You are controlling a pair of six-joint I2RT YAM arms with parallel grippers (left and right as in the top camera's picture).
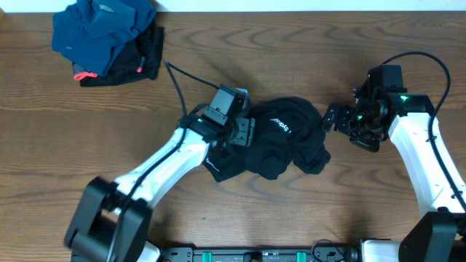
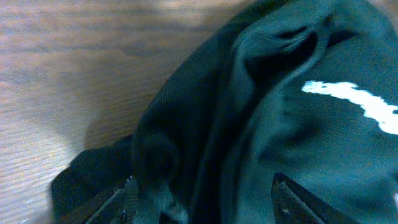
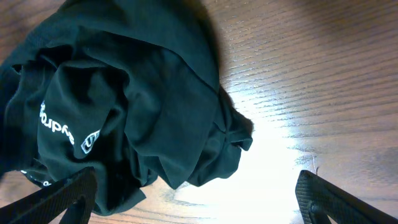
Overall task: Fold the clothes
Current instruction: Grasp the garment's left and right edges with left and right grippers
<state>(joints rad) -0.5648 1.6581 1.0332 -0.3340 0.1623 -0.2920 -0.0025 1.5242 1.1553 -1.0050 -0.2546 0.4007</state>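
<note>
Next, I close my right gripper on the loose end [image 1: 317, 160] [image 3: 212, 160] of the black garment, the part that sticks out of the pile farthest from my left gripper.
A crumpled black garment with white lettering [image 1: 280, 138] lies in a heap at the table's middle. My left gripper [image 1: 244, 135] sits at its left edge, open, with the dark fabric [image 2: 249, 124] bunched between its spread fingers [image 2: 202, 199]. My right gripper [image 1: 333, 116] hovers just right of the heap, open and empty, its fingers [image 3: 196, 199] wide apart above the garment's right edge [image 3: 137, 106] and bare table.
A pile of folded clothes, blue on top of black [image 1: 109, 36], lies at the back left corner. A black cable [image 1: 178, 80] loops from the left arm's wrist back along the arm. Bare wooden table [image 1: 349, 211] surrounds the heap.
</note>
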